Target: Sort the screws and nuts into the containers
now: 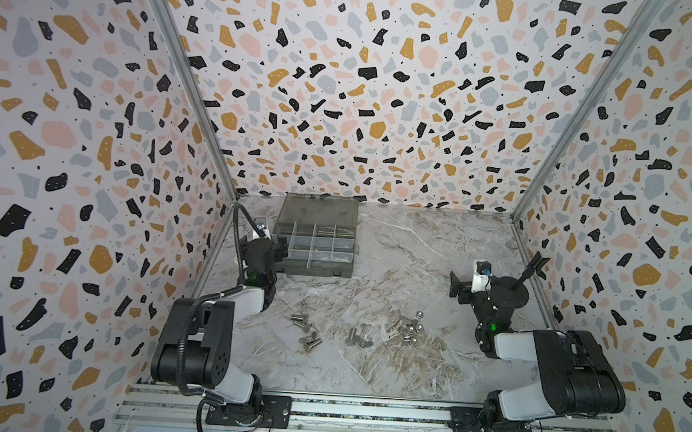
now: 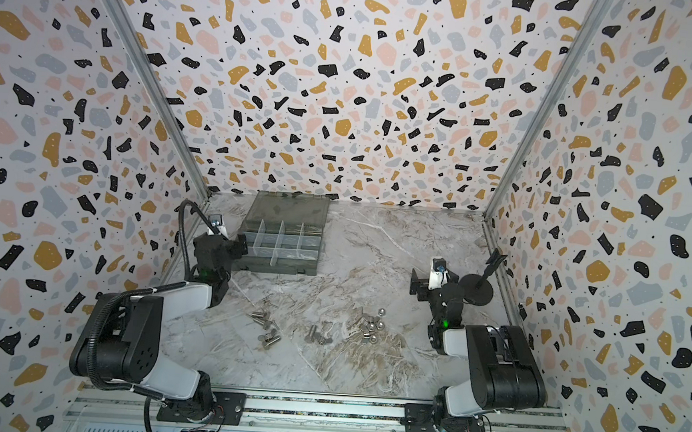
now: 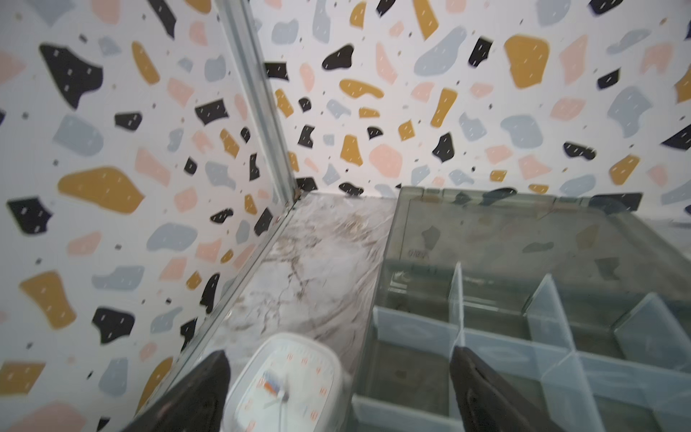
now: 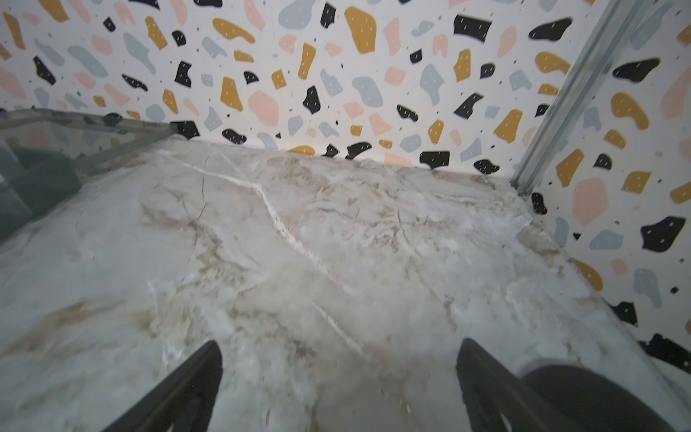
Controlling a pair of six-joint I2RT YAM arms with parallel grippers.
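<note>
Next, I grab the organiser box with my left gripper by its side edge [image 1: 275,236] [image 3: 367,340] nearest the white clock case, beside the middle-row compartment.
The screws [image 1: 305,327] [image 2: 264,324] lie loose on the marble table, front centre-left. To their right, shiny metal balls [image 1: 410,332] [image 2: 372,329] form a small cluster. The containers [image 1: 312,246] [image 2: 278,241] are compartments in a translucent grey organiser box [image 3: 456,291] at the back left, its lid folded back. My left gripper [image 1: 276,242] [image 2: 236,241] [image 3: 338,351] is open at the box's left wall, one finger over a compartment. A white rounded-square clock case [image 3: 288,381] stands between its jaws, nearer the other finger. My right gripper [image 1: 460,287] [image 2: 420,287] [image 4: 338,343] is open over bare table, holding nothing.
A black stand with a round base [image 1: 514,295] [image 2: 476,291] [image 4: 583,392] sits just right of the right gripper, by the right wall. Terrazzo-patterned walls close in the table on three sides. A few more silver parts [image 1: 356,338] lie between the two clusters.
</note>
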